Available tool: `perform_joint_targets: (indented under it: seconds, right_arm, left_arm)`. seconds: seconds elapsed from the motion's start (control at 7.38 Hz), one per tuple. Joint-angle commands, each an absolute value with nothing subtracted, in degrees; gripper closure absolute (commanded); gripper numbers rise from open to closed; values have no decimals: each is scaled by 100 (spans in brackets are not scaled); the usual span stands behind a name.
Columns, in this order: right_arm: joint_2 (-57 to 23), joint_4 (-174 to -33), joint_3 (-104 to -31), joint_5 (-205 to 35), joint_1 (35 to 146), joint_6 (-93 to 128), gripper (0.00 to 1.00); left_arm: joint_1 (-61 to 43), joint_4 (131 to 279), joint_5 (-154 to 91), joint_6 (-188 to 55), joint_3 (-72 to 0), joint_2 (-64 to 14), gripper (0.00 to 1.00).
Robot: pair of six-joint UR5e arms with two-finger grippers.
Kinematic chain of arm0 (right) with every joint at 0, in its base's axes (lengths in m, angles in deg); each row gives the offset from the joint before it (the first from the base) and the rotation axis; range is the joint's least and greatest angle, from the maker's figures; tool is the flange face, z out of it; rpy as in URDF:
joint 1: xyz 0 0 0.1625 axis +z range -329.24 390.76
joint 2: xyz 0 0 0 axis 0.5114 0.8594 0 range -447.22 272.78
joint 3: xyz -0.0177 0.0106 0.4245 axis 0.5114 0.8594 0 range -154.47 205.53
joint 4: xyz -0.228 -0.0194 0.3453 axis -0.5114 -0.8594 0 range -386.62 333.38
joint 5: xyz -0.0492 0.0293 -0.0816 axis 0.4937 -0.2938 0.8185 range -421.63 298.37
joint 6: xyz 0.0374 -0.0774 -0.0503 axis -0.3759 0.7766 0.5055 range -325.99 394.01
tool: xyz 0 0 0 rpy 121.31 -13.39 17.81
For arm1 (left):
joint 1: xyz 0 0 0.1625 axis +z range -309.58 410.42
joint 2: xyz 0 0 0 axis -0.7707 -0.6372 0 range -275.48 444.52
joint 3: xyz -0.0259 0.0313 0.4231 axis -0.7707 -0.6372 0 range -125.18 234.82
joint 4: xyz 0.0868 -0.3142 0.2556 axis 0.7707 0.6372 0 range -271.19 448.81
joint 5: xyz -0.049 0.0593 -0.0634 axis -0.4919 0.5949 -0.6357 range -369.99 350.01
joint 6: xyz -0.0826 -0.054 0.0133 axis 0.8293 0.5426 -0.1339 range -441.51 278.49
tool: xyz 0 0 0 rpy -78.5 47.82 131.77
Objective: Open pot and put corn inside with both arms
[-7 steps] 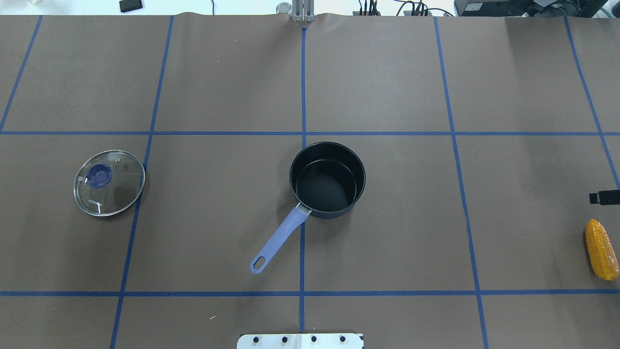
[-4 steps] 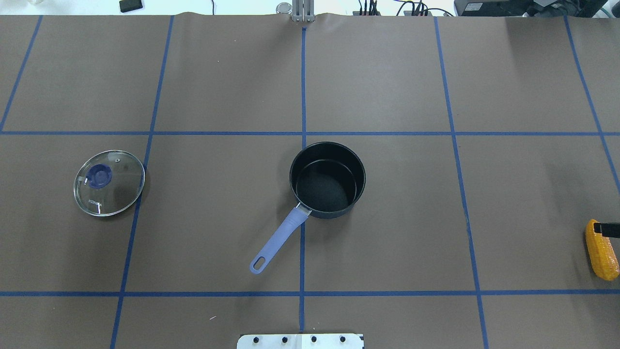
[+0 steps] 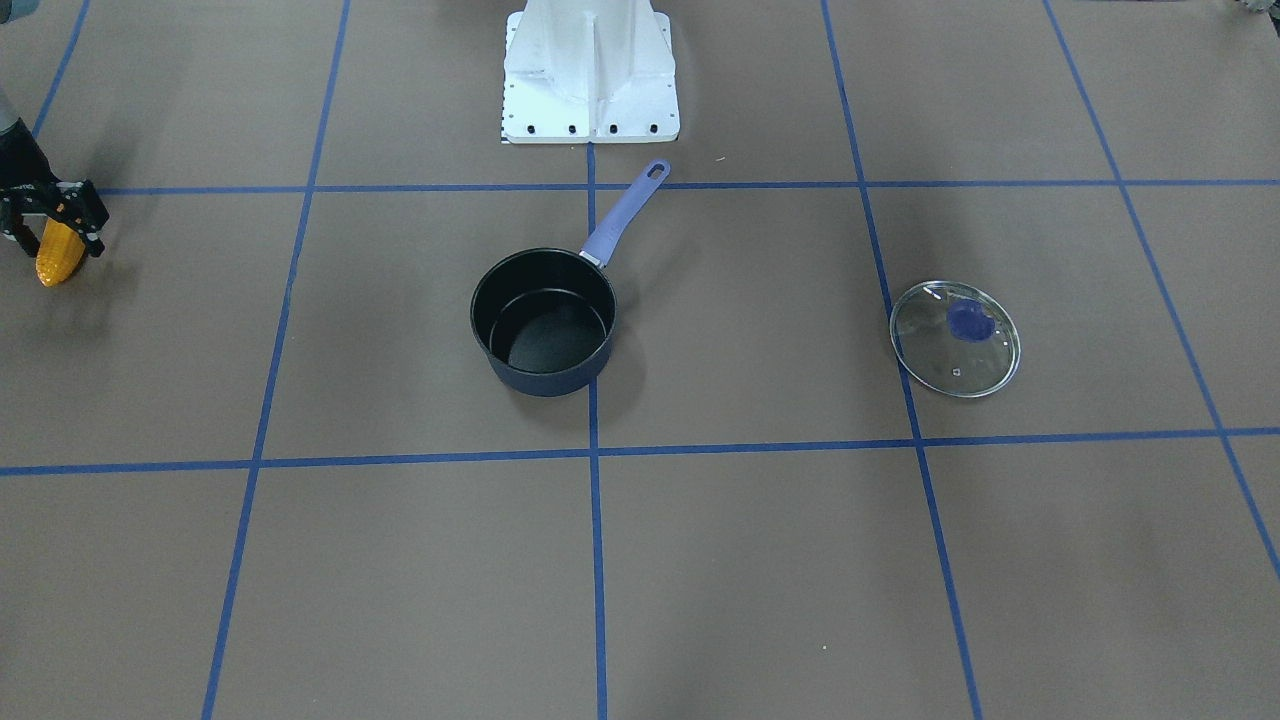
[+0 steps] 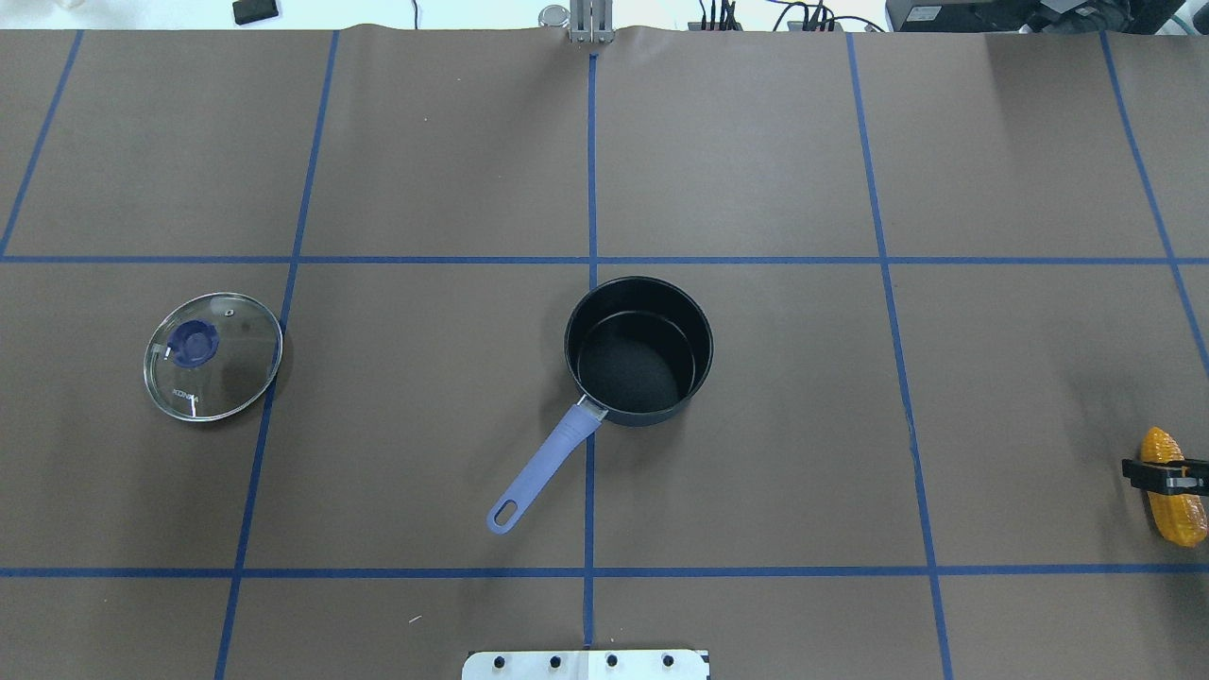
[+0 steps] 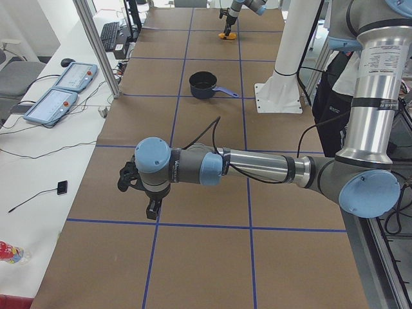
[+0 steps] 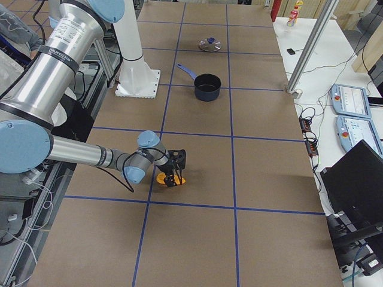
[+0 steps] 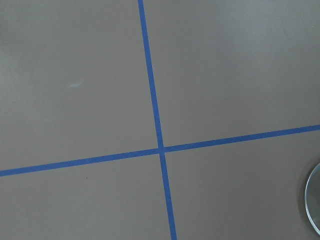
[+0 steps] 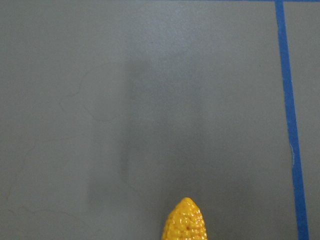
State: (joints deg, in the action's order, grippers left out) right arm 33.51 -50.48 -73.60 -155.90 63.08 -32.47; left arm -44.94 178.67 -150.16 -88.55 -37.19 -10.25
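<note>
I need to use my right gripper to set the corn free above the black bottom of the uncovered pot [image 3: 555,335], close to its middle.
The pot [image 4: 638,351] stands uncovered at the table's centre, black inside and empty, with its lavender handle [image 4: 543,465] pointing toward the robot's base. The corn [image 4: 1174,510] lies on the table at the far right edge. My right gripper [image 3: 58,240] is down over the corn [image 3: 58,258] with a finger on each side and looks open. The right wrist view shows only the corn's tip [image 8: 186,222]. My left gripper [image 5: 151,207] hangs over bare table far to the left; it shows only in the exterior left view, so I cannot tell whether it is open.
The glass lid [image 4: 213,355] with its blue knob lies flat on the table to the pot's left, its rim [image 7: 314,205] at the edge of the left wrist view. The white mounting base [image 4: 586,664] is at the near edge. Blue tape lines grid the brown table.
My right gripper has moved from beyond the corn's far end to over the corn's upper part and now straddles it. Pot, lid and corn have not moved.
</note>
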Motion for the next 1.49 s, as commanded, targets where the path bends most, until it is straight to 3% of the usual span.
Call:
perform_joint_targets:
  seconds: [0.0,0.27,0.54,1.35]
  right_arm:
    - [3355,-5035,-7335,-15541,6222,-3235,100]
    - [3189,-5035,-7509,-15663,6344,-3208,100]
    - [2427,-5341,-7493,-16215,6896,-3199,100]
    - [-2457,-10730,-7484,-16341,7137,-3995,100]
  left_arm:
    - [-4486,17872,-15017,-8845,-3720,-1032,2]
    - [-4486,17872,-15009,-8836,-3720,-1032,2]
    - [-4486,17872,-15009,-8836,-3703,-1023,2]
    - [-4477,17863,-15000,-8828,-3598,-1023,2]
